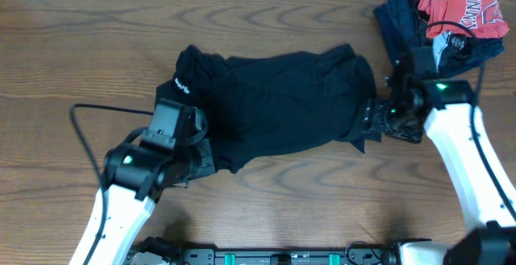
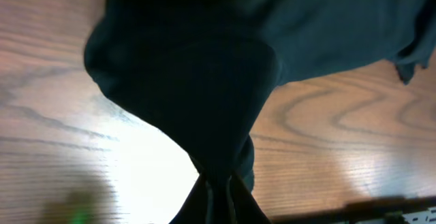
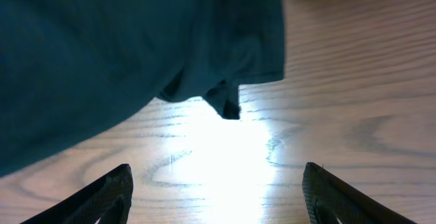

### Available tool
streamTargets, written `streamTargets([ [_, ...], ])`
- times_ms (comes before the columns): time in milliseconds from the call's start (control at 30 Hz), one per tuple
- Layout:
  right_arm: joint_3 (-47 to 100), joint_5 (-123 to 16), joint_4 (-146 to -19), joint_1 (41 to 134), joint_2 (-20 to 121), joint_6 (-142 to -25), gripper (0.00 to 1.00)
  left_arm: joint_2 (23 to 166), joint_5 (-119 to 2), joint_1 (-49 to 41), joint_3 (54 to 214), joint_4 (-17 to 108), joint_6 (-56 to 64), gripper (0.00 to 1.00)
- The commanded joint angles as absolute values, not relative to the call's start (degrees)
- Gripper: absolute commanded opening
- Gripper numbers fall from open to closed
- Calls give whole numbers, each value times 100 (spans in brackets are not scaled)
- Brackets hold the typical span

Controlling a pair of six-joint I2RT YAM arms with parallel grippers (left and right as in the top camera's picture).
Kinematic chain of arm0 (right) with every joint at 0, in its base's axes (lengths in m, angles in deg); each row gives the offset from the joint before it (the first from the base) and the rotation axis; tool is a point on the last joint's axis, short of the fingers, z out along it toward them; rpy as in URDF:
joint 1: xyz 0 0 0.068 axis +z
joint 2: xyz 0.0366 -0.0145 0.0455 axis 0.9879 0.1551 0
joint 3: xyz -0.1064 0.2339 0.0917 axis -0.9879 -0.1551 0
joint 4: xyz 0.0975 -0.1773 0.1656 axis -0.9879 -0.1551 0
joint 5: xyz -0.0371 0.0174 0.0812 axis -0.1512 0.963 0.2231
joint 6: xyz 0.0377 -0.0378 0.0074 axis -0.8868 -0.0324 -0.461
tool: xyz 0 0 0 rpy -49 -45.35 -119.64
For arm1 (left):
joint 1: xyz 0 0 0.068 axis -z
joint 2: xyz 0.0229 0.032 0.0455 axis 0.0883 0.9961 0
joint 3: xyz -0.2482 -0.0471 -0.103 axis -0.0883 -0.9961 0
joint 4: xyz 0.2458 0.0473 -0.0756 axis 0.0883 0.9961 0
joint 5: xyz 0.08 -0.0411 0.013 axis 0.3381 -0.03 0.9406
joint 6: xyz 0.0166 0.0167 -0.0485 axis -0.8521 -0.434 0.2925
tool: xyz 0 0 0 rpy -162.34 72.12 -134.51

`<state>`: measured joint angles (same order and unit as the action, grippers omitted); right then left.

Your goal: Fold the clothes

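Note:
Next, my left gripper lets go of the black shirt's edge on the left end of the shirt [image 1: 215, 101] itself, near its white lettering.
The black shirt [image 1: 278, 104] lies crumpled across the middle of the wooden table, its white neck tag [image 1: 181, 85] at the left end. My left gripper [image 1: 205, 159] is shut on the shirt's lower left edge; in the left wrist view the black fabric [image 2: 197, 81] runs down into the closed fingers [image 2: 218, 195]. My right gripper [image 1: 367, 124] is open and empty just right of the shirt's right end. In the right wrist view its fingers [image 3: 214, 186] are spread wide over bare wood, with the shirt's corner [image 3: 228, 105] ahead of them.
A pile of a red shirt with white lettering [image 1: 459, 3] and dark navy garments [image 1: 403, 23] sits at the table's back right corner, close behind my right arm. A black cable [image 1: 89, 112] loops at the left.

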<state>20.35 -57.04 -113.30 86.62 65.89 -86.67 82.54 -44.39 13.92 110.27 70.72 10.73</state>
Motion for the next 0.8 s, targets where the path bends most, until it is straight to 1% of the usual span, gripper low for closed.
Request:
streamTargets([
  [0,1994,-5687,-11339,8843,6917,-8636,78,7989,-3923,1396,11134,7133,937,6],
  [133,1948,-5728,-11221,8942,7290,-8673,77,7699,-3521,1346,11169,7128,940,6],
  [233,1832,-5726,-11024,8986,7522,-8677,75,7579,-3217,1199,11259,7080,937,6],
  [267,1771,-5731,-10928,8990,7605,-8712,75,7563,-3191,1125,11292,7021,937,6],
  [367,1476,-5726,-10554,9001,7813,-8761,69,7570,-3193,950,11333,6803,937,6],
  [533,888,-5682,-9809,9012,7983,-8938,66,7600,-3193,909,11333,6645,937,6],
  [633,617,-5486,-9409,9023,7990,-8973,61,7670,-3195,909,11333,6637,937,6],
  [767,374,-5420,-9131,9084,7990,-8970,60,7799,-3195,909,11333,6650,937,6],
])
